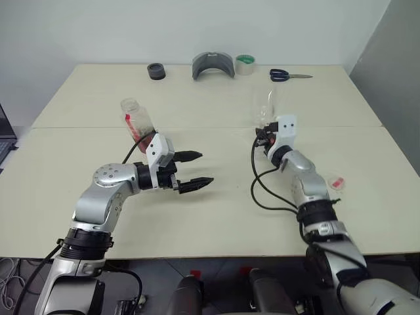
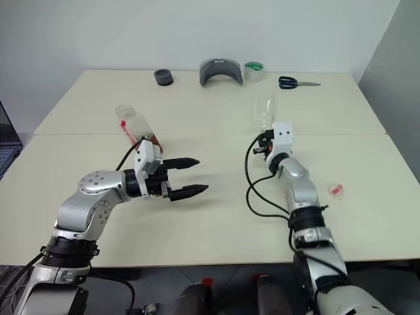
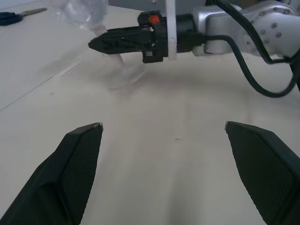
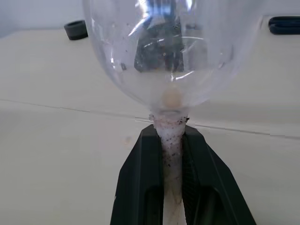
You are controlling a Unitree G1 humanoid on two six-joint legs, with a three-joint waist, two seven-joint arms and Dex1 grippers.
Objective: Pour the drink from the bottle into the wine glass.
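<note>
The robot's right gripper should put the wine glass down on the bare table just off the left gripper's fingertips (image 1: 223, 161).
The wine glass (image 1: 264, 107) stands right of the table's middle, and its bowl (image 4: 171, 51) looks clear. My right gripper (image 4: 172, 133) is shut on its thin stem just under the bowl; the left wrist view shows the same gripper (image 3: 101, 43) beside the stem above the round foot (image 3: 125, 76). The bottle (image 1: 136, 118) stands uncapped at the left, a little reddish-brown drink (image 2: 152, 139) low inside it. My left wrist hides its base. My left gripper (image 1: 195, 170) hangs open in front of the bottle, with nothing between its fingers (image 3: 79, 154).
A small red-and-white cap (image 1: 336, 182) lies on the table right of my right arm. Along the far edge sit a black roll (image 1: 156, 71), a grey curved piece (image 1: 212, 65), a green tape roll (image 1: 245, 63) and blue-handled scissors (image 1: 287, 75).
</note>
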